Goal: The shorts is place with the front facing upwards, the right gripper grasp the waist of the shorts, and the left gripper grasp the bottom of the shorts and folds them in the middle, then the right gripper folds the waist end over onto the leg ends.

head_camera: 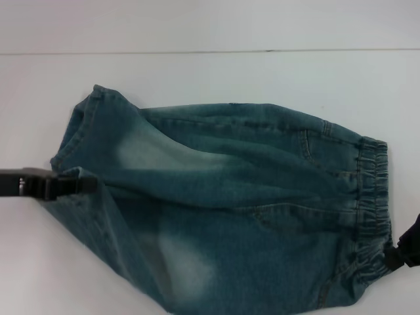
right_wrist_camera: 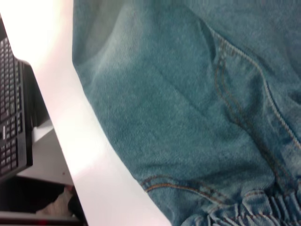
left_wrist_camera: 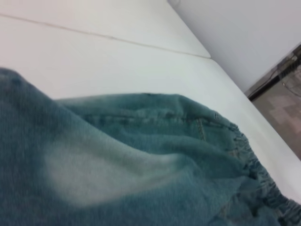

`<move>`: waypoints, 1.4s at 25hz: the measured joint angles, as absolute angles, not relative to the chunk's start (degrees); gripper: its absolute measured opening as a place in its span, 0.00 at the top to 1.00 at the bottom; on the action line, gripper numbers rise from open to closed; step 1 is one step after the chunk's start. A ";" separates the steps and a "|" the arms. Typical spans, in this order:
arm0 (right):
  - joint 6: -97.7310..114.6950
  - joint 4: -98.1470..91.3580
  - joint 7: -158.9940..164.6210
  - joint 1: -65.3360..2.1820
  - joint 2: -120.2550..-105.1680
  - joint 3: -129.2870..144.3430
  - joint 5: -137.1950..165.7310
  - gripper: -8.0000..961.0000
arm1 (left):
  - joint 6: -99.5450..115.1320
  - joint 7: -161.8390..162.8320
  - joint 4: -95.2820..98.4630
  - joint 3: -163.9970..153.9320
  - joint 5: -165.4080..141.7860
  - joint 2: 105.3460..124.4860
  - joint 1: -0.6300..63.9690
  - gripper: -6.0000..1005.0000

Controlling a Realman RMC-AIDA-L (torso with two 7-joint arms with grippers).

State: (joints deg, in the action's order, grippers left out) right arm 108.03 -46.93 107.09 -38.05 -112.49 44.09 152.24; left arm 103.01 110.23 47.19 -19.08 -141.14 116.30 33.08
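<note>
Next, I release the near end of the waistband with my right gripper just past the far corner of the elastic waistband (head_camera: pixel 369 126).
Blue denim shorts (head_camera: pixel 249 197) lie across the white table (head_camera: pixel 197 72), elastic waistband (head_camera: pixel 371 197) to the right and leg ends to the left. My left gripper (head_camera: pixel 88 185) comes in from the left and is shut on the near leg's hem, which stands raised. At the lower right my right gripper (head_camera: pixel 396 252) pinches the near end of the waistband, and the cloth is drawn toward it. The near half of the shorts hangs between the two grippers. The left wrist view shows the shorts (left_wrist_camera: pixel 141 160) close up, and the right wrist view shows their pocket seam (right_wrist_camera: pixel 225 94).
A table seam (head_camera: pixel 210 51) runs across the far side. Beyond the table's near edge, a black keyboard (right_wrist_camera: pixel 11 108) sits lower down. Floor and cables (left_wrist_camera: pixel 282 80) lie past the table's far right corner.
</note>
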 joint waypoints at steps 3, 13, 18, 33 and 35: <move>108.08 -46.93 104.80 -37.21 -112.28 39.97 151.95 0.97 | 101.50 110.61 47.20 -18.95 -138.86 115.93 33.13 0.95; 107.85 -43.07 97.73 -30.84 -110.10 25.44 138.59 0.97 | 92.86 112.36 45.40 -15.38 -132.78 114.62 34.00 0.94; 103.43 -38.83 95.34 -28.05 -109.88 21.42 131.90 0.97 | 86.47 113.05 43.10 -15.39 -132.10 114.45 35.04 0.94; 84.93 -30.20 91.16 -28.45 -110.40 15.18 124.25 0.98 | 71.86 112.33 39.08 -15.60 -125.20 114.40 35.42 0.94; 82.85 -29.29 90.54 -29.16 -110.49 15.40 124.08 0.98 | 70.82 111.92 38.77 -15.83 -124.99 114.52 35.67 0.94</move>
State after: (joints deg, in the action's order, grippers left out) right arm 82.85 -29.29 90.54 -29.16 -110.49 15.40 124.08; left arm 70.82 111.92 38.77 -15.83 -124.99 114.52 35.67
